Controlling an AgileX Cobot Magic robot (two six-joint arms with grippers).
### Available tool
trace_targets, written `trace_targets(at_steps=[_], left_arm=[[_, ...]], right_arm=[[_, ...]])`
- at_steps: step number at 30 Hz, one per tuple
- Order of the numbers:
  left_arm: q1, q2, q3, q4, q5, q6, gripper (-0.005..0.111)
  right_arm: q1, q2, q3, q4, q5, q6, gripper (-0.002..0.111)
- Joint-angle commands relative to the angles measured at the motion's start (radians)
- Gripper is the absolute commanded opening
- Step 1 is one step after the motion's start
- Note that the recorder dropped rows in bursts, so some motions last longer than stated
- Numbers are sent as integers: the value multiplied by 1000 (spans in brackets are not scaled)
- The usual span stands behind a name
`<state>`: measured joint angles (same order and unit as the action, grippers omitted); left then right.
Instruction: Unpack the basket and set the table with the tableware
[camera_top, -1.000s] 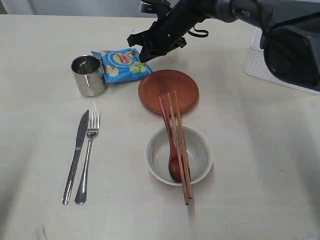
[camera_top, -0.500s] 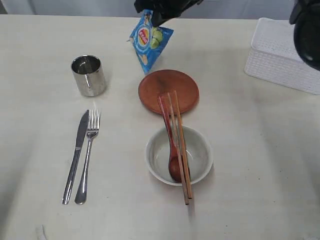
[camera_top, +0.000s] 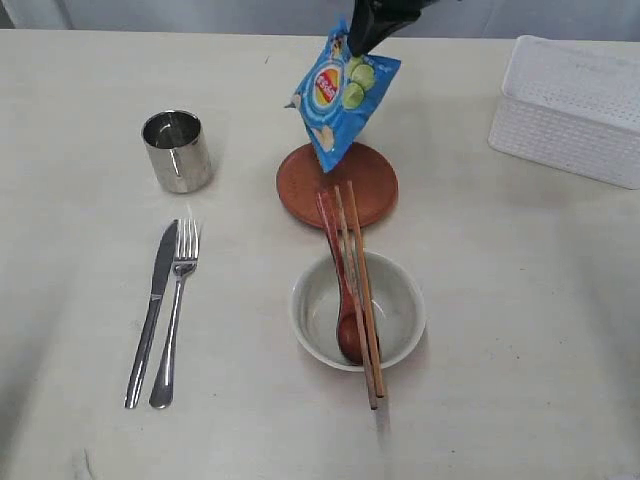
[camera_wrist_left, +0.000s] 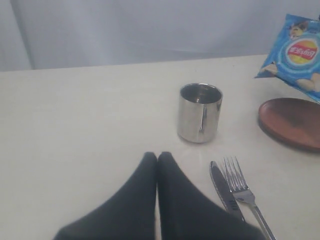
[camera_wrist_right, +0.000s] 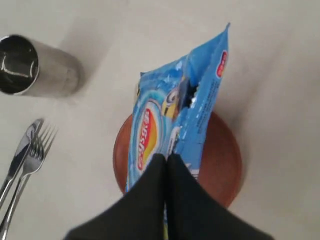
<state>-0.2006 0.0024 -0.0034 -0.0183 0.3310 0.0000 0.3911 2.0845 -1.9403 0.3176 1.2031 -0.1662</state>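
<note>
The blue chip bag, now hanging over the plate's far side, will be set down by my right gripper on the round brown plate (camera_top: 338, 170) (camera_wrist_right: 179, 154) behind the grey-green bowl.
My right gripper (camera_top: 360, 42) is shut on the top edge of the blue chip bag (camera_top: 340, 95), which hangs in the air over the far side of the round brown plate (camera_top: 375, 195). In the right wrist view the fingertips (camera_wrist_right: 166, 157) pinch the bag (camera_wrist_right: 175, 110) above the plate (camera_wrist_right: 227, 160). On the table (camera_top: 540, 330) stand the steel cup (camera_top: 177, 150), knife (camera_top: 152, 310) and fork (camera_top: 178, 310). The grey-green bowl (camera_top: 310, 320) holds the dark spoon (camera_top: 347, 335) and chopsticks (camera_top: 366, 320), which lean onto the plate. My left gripper (camera_wrist_left: 157, 156) is shut and empty, well away from the cup (camera_wrist_left: 199, 112).
The white perforated basket (camera_top: 575, 110) stands at the far right of the table. In the left wrist view the knife (camera_wrist_left: 225, 190) and fork (camera_wrist_left: 240, 182) lie just beside my left gripper, with the plate (camera_wrist_left: 292, 122) and hanging bag (camera_wrist_left: 297, 55) further off.
The right gripper has lifted the chip bag off the table beside the cup and carried it up and to the right, over the plate. The tableware has not moved.
</note>
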Motion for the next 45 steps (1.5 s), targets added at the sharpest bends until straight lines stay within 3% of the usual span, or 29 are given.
trace_targets(at_steps=[1, 10, 18, 23, 25, 29, 31, 37, 42, 44, 45], left_arm=[[2, -2, 3, -12, -8, 0, 0], [2, -2, 3, -12, -8, 0, 0], [2, -2, 3, -12, -8, 0, 0], [2, -2, 3, -12, -8, 0, 0], [2, -2, 3, -12, -8, 0, 0], [2, -2, 3, -12, -8, 0, 0], [2, -2, 3, -12, -8, 0, 0], [2, -2, 3, -12, -8, 0, 0], [2, -2, 3, -12, -8, 0, 0], [2, -2, 3, -12, -8, 0, 0], [2, -2, 3, -12, -8, 0, 0]], right_arm=[[-4, -87, 183, 62, -87, -15, -1], [-4, -108, 424, 90, -364, -33, -1], [-4, -64, 453, 152, -382, -81, -1], [-4, -66, 453, 54, -382, -81, 1], [-4, -66, 453, 31, -382, -68, 10], [-4, -66, 453, 29, -382, -68, 40], [-4, -68, 453, 20, -382, -68, 46], [-6, -106, 431, -19, -334, -46, 46], [-6, -185, 363, -107, -129, 70, 46], [-6, -239, 381, -167, -30, 76, 35], [-6, -285, 429, -206, -9, 76, 17]])
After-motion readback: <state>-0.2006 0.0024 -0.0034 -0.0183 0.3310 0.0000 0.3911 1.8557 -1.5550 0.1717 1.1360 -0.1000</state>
